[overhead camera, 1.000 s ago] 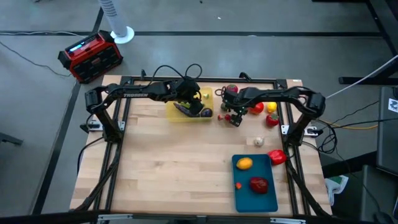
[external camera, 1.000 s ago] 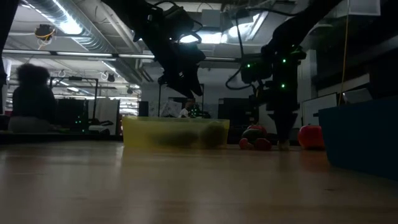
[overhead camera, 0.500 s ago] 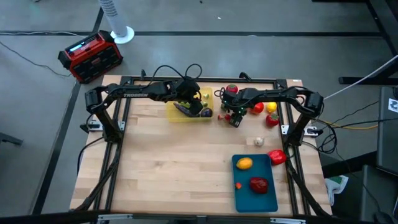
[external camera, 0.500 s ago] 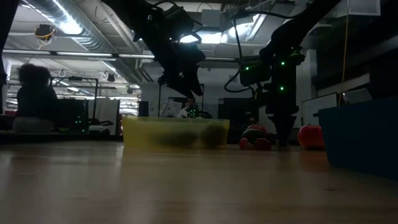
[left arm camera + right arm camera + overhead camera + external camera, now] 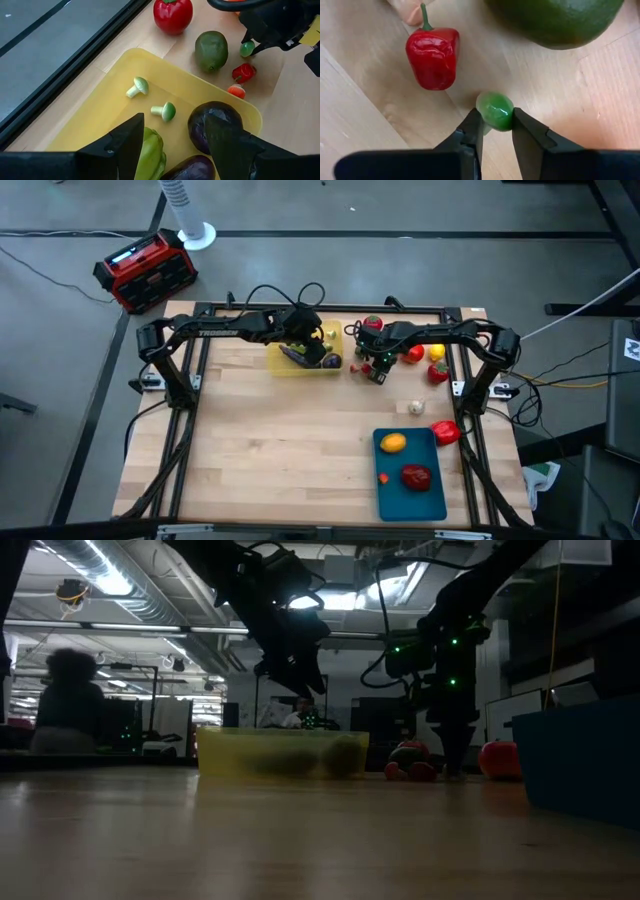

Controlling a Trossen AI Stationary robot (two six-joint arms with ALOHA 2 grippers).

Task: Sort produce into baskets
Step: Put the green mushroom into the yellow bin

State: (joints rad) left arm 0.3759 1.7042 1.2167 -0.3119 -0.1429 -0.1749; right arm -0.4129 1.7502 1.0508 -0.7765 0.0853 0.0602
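My right gripper has the small green piece to place. It will let go of it in the yellow basket (image 5: 335, 344), just past the round purple eggplant.
My right gripper (image 5: 496, 131) points down at the table right of the yellow basket (image 5: 300, 362) and is shut on a small round green piece of produce (image 5: 495, 111). Beside it lie a small red pepper (image 5: 432, 54) and a big dark green fruit (image 5: 555, 20). My left gripper (image 5: 172, 145) hangs open over the yellow basket (image 5: 100, 120), touching nothing. Under it lie a green pepper (image 5: 150, 152), purple eggplants (image 5: 215, 127) and two green-capped mushrooms (image 5: 137, 86). My right gripper pinches the small green piece by its two opposite sides (image 5: 484, 116) between its two fingertips (image 5: 472, 131). The fingers come from above, pointing down. The piece sits low on the wooden tabletop; whether it is lifted off the wood, I cannot tell.
The blue basket (image 5: 433, 498) at the near right holds an orange-yellow fruit (image 5: 394, 443), a red one (image 5: 417, 476) and a tiny orange piece. More red and yellow produce (image 5: 432, 360) lies at the far right, a white garlic (image 5: 415, 407) mid-right. A red-and-black box (image 5: 145, 272) stands off the table.
My right gripper has stayed over the same spot and its fingers have drawn together onto the small green piece. My left gripper has kept still. A person in the room behind the table has shifted a little.
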